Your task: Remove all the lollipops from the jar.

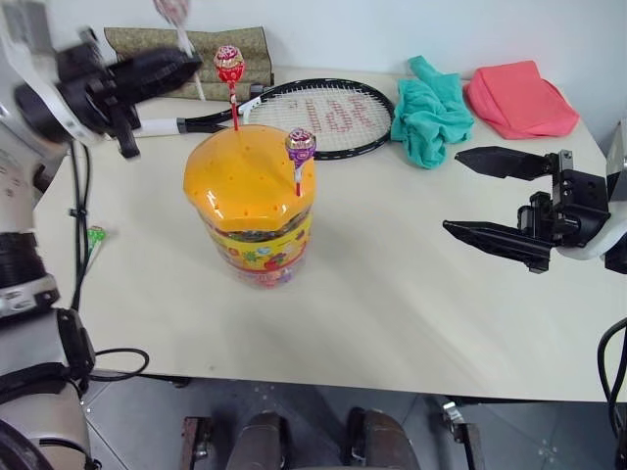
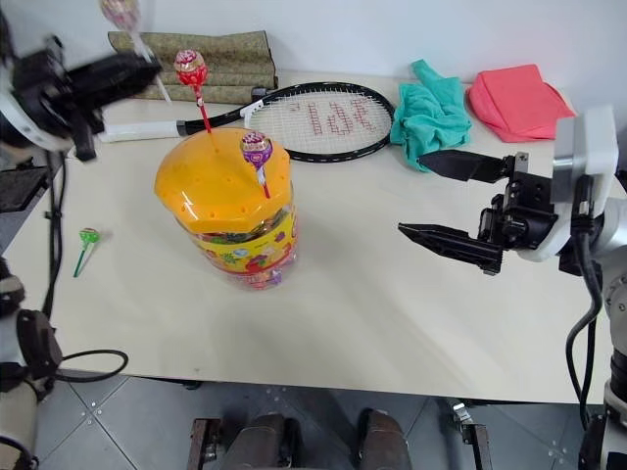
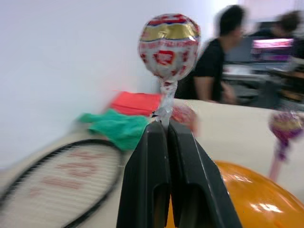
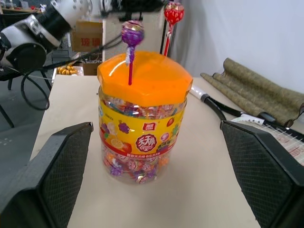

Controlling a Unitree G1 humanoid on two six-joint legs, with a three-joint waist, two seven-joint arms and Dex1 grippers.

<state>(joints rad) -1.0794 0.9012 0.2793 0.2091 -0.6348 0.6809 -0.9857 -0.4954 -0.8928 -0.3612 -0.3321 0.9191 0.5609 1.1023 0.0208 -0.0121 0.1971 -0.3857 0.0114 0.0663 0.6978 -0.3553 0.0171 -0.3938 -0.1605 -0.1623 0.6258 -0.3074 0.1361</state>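
Next, my left gripper lets go of the pink-white lollipop on the table (image 1: 134, 244) between the green lollipop and the jar.
The jar (image 1: 257, 235), a clear tub with a yellow label and an orange domed lid (image 1: 240, 181), stands upright left of the table's middle. A red lollipop (image 1: 229, 64) and a purple lollipop (image 1: 300, 145) stand upright in holes of the lid. My left gripper (image 1: 174, 65) is raised above and behind the jar's left side, shut on the white stick of a pink-white lollipop (image 3: 168, 45), whose head stands clear above the fingers. A green lollipop (image 2: 88, 236) lies on the table left of the jar. My right gripper (image 1: 452, 191) hovers open to the right of the jar, facing it.
A tennis racket (image 1: 318, 117) lies behind the jar, with a teal cloth (image 1: 429, 113) and a red cloth (image 1: 519, 98) at the back right. A rolled mat (image 1: 196, 44) sits along the back edge. Cables (image 1: 78, 211) hang off the left edge. People sit in the background (image 3: 213, 61).
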